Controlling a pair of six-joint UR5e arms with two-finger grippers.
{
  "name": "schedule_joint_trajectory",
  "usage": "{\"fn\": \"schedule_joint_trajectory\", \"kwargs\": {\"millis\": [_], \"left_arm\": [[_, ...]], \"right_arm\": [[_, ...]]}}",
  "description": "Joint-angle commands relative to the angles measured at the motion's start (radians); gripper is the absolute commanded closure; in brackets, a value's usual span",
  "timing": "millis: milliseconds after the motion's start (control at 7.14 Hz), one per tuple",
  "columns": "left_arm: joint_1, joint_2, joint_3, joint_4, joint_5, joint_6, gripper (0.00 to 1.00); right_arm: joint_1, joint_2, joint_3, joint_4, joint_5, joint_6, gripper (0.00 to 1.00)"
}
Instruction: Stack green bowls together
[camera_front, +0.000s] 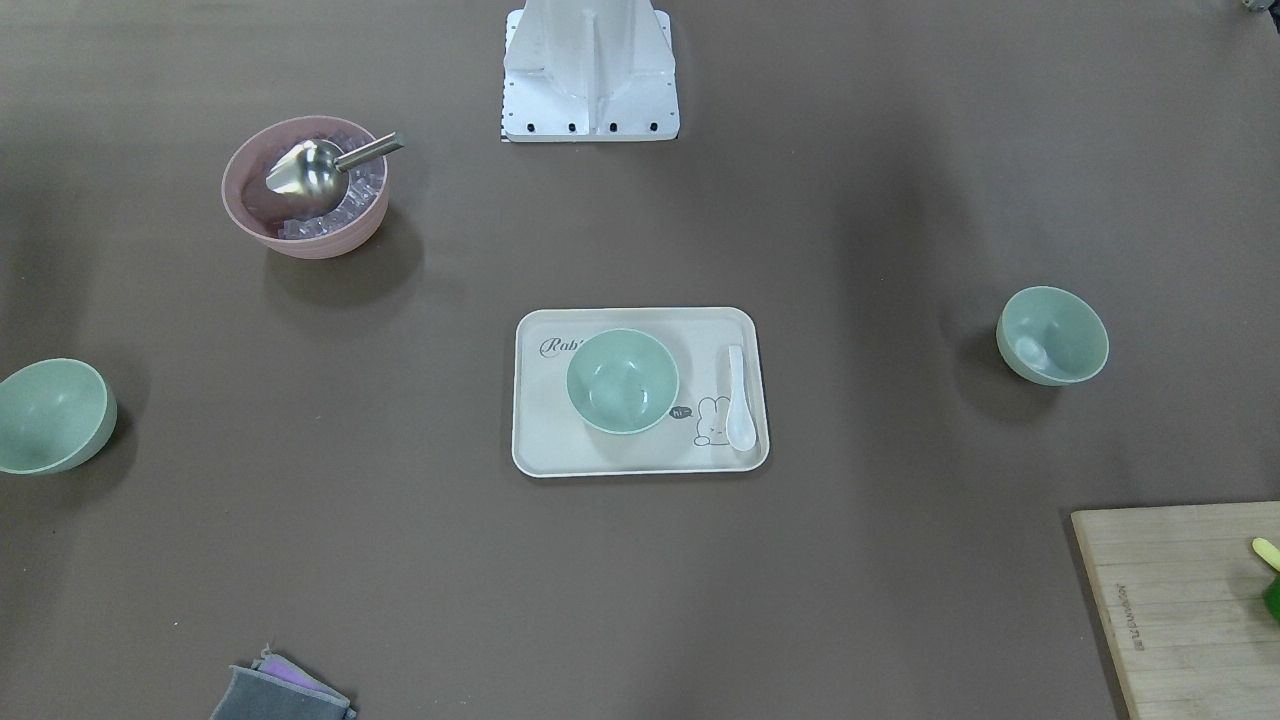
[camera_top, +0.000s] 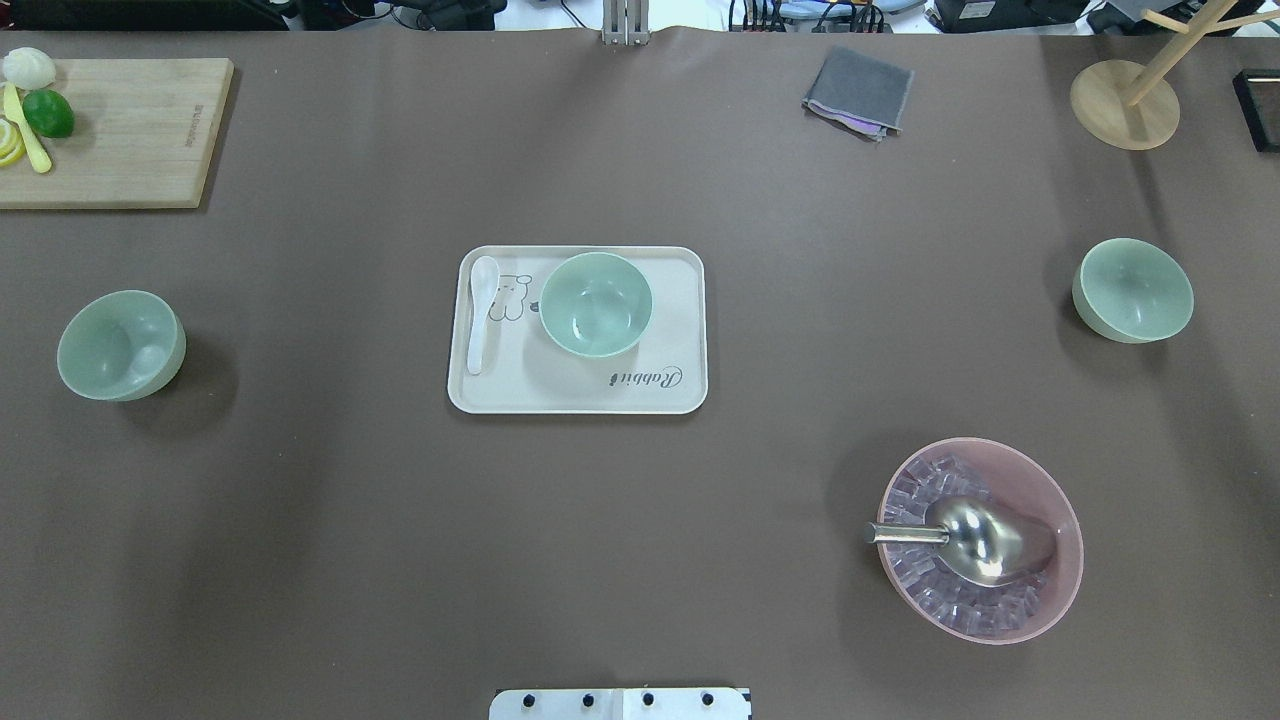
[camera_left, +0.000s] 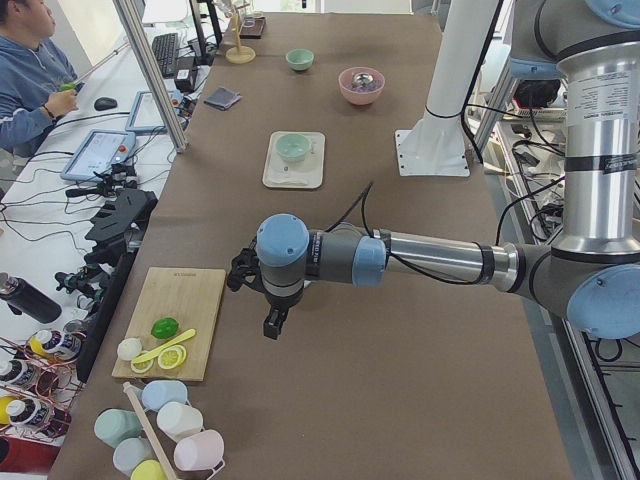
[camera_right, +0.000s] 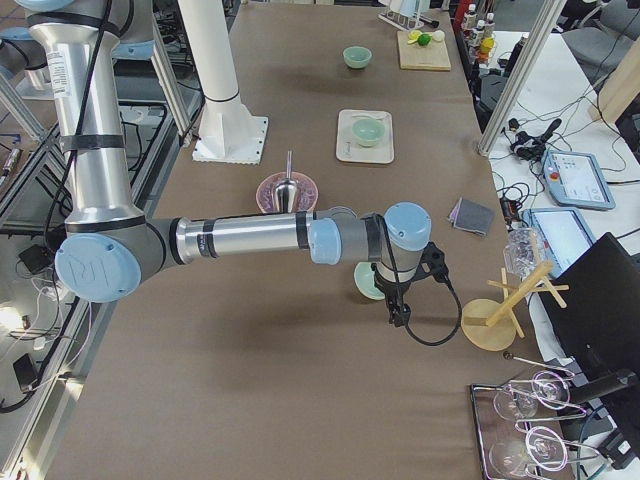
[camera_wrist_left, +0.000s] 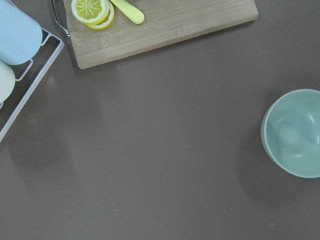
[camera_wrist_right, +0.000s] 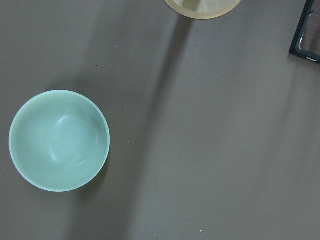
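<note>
The mint-green bowl standing nearest the pink bowl is next, and my right gripper should close on its outer rim (camera_front: 2, 427) (camera_wrist_right: 108, 145), away from the tray.
Three pale mint-green bowls stand apart, all upright. One (camera_top: 596, 303) sits on a cream tray (camera_top: 660, 390) at the table's middle. One (camera_top: 121, 345) stands on the table's left side and shows at the right edge of the left wrist view (camera_wrist_left: 295, 132). One (camera_top: 1133, 290) stands on the right side and shows in the right wrist view (camera_wrist_right: 59, 140). My left gripper (camera_left: 271, 327) hangs above the table near the left bowl. My right gripper (camera_right: 400, 316) hangs above the right bowl (camera_right: 366, 286). Both show only in the side views, so I cannot tell whether they are open or shut.
A pink bowl (camera_top: 1050, 590) with ice cubes and a metal scoop stands near right. A white spoon (camera_top: 480, 310) lies on the tray. A cutting board (camera_top: 120, 140) with lime and lemon is far left. A grey cloth (camera_top: 858, 92) and a wooden stand (camera_top: 1122, 108) are at the far side.
</note>
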Motion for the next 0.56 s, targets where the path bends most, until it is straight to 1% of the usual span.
{"fn": "schedule_joint_trajectory", "kwargs": {"millis": [0,280,420], "left_arm": [[-0.001,0.005,0.008,-0.016,-0.011,0.0,0.02],[-0.001,-0.001,0.002,-0.02,-0.01,0.003,0.02],[-0.001,0.005,0.02,-0.049,-0.009,0.001,0.02]], "right_arm": [[0.0,-0.002,0.0,0.0,0.0,-0.002,0.0],[0.0,-0.001,0.004,0.0,0.0,-0.002,0.0],[0.0,-0.004,0.004,0.0,0.0,-0.002,0.0]]}}
